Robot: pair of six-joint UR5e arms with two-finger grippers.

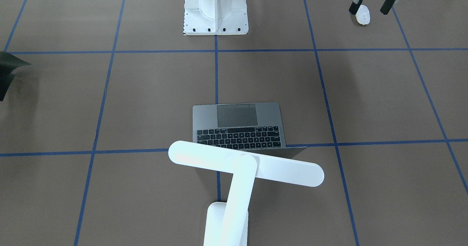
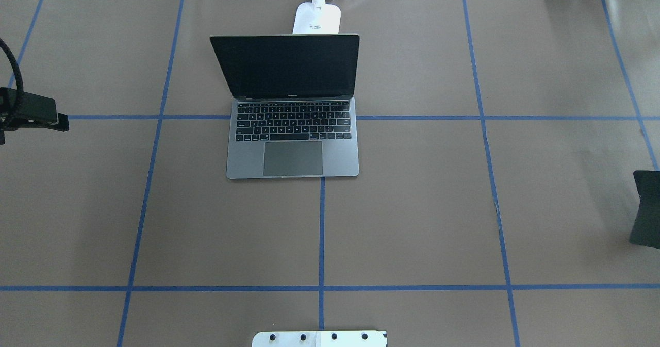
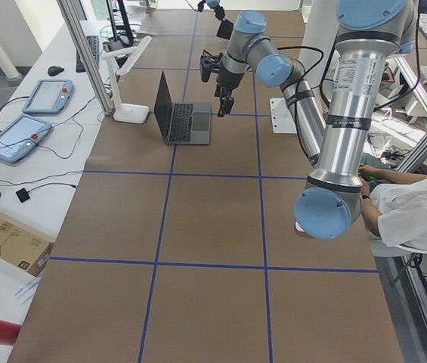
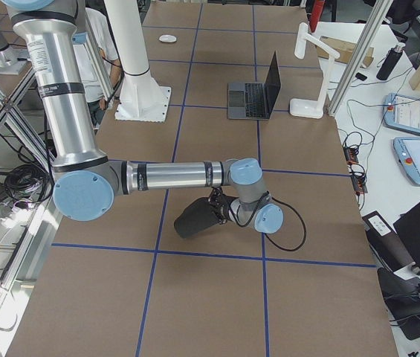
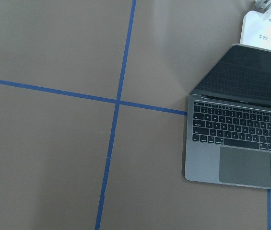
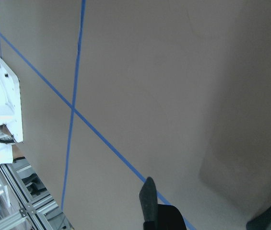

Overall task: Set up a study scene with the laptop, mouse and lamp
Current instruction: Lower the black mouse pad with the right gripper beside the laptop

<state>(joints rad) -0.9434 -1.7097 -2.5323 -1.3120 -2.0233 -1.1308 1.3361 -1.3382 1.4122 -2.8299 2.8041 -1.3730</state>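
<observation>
The robot's right gripper should release the black mouse pad on the brown tabletop [image 1: 151, 116] close beside the grey laptop.
The grey laptop [image 2: 293, 146] stands open at mid-table, its screen towards the far edge. Behind the screen stands the white lamp [image 1: 245, 165], with its base [image 2: 317, 19] at the table's edge. The white mouse [image 1: 363, 16] lies on the table near the robot's side, left of the pedestal. My left gripper [image 1: 369, 11] hangs open in the air with nothing in it, and the mouse shows between its fingers in the front view. Over the table's right end, my right gripper [image 4: 215, 207] is shut on a black mouse pad [image 2: 647, 208], held tilted off the table.
The white bolted pedestal [image 1: 215, 12] stands at the robot's side of the table. Blue tape lines grid the brown tabletop [image 2: 412, 208]. A person in a white sleeve [image 3: 417, 212] sits beside the left arm's base. Handheld tablets [image 3: 17, 136] lie on a side desk.
</observation>
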